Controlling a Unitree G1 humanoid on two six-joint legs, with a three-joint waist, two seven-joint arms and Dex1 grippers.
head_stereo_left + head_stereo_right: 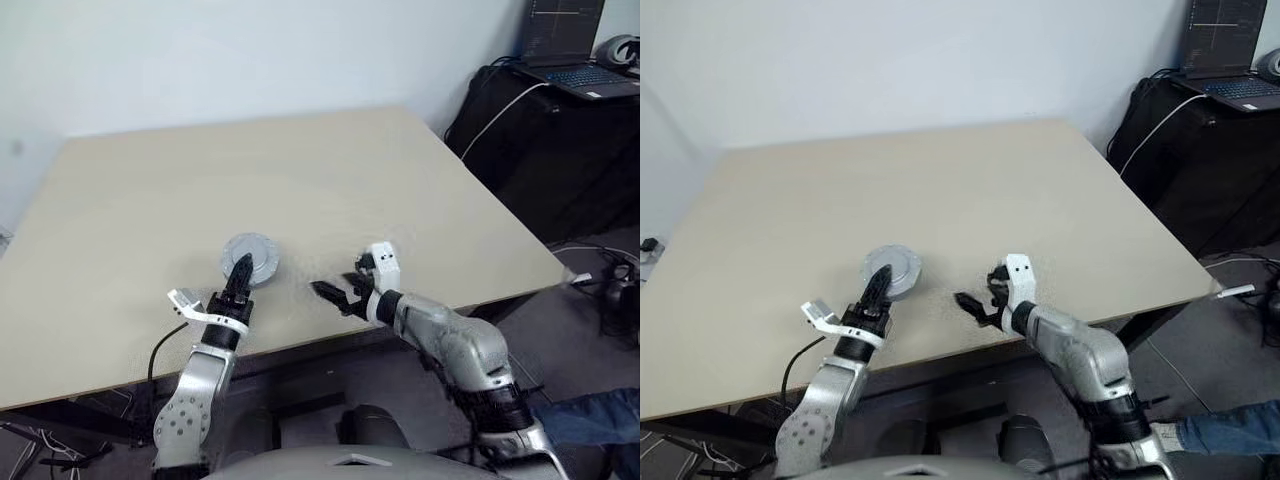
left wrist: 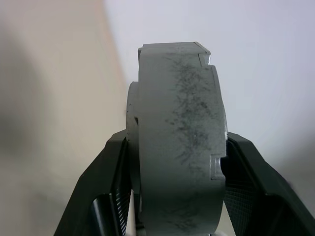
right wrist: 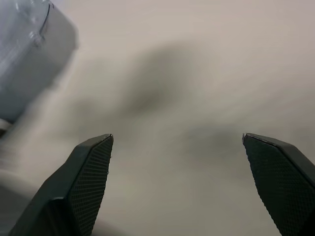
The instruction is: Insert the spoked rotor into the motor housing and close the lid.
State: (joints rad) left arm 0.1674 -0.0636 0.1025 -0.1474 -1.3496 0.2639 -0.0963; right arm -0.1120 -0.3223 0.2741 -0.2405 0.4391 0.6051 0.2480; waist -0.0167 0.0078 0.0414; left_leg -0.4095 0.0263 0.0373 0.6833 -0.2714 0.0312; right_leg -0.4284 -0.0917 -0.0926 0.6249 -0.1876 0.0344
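Note:
Next, my left gripper releases the lidded motor housing on the beige table straight (image 1: 220,247) beyond the white bracket of my left arm.
The lid (image 1: 252,256), a silver-grey disc with a raised hub, faces up just above the table's near part. It tops a thick grey round body (image 2: 177,137), seen edge-on in the left wrist view. My left gripper (image 1: 240,270) is shut on this stack, with one black finger (image 1: 240,275) lying across the lid's top. The motor housing's windings and the spoked rotor are hidden. My right gripper (image 1: 340,287) hovers low over bare table to the right of the lid, open wide with nothing between its fingertips (image 3: 98,147).
The beige table (image 1: 300,170) ends close to both arms at its near edge and slants away on the right. A black stand with a laptop (image 1: 575,70) and cables is at the back right. A person's leg in blue (image 1: 590,415) is at the lower right.

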